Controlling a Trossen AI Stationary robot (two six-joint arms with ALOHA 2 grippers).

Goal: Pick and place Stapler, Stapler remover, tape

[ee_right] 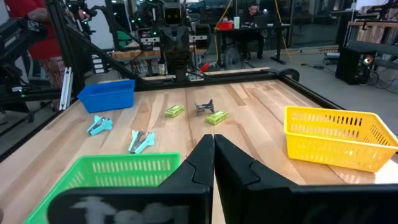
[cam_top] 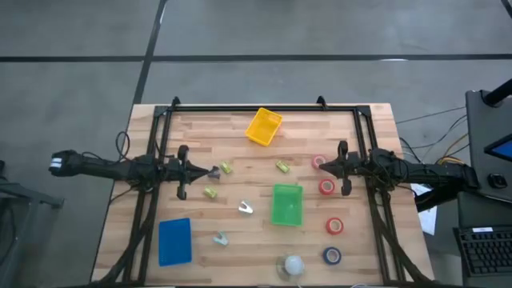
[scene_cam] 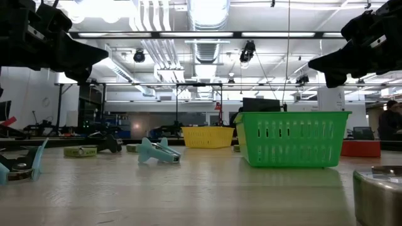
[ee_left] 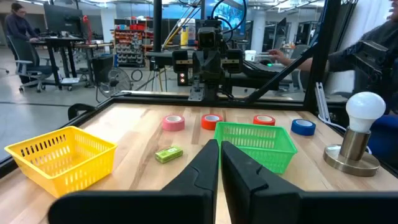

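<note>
The pink tape roll is the one nearest the yellow bin. My right gripper will close next on the outer sides (cam_top: 318, 162) of that roll.
One pink tape roll, two red rolls (cam_top: 326, 186) (ee_left: 211, 121) and one blue roll (cam_top: 332, 255) (ee_left: 303, 126) lie flat near the table's right side. Yellow-green staplers (cam_top: 282, 166) (ee_right: 216, 117) lie at mid-table. Two pale teal staple removers (cam_top: 220, 238) (ee_right: 142, 141) (scene_cam: 157, 152) lie toward the near edge. My left gripper (cam_top: 212, 170) (ee_left: 219, 149) hangs shut over the table's left-centre, raised clear of the wood. My right gripper (cam_top: 320, 163) (ee_right: 210, 142) is shut and raised too, above the pink roll.
A green bin (cam_top: 287, 205) (scene_cam: 292, 138) stands at mid-table, a yellow bin (cam_top: 264, 126) (ee_right: 339, 137) toward the far edge and a blue bin (cam_top: 175, 240) at the near left. A white bulb on a metal base (cam_top: 292, 265) (ee_left: 359, 130) stands at the near edge. People show beyond the table.
</note>
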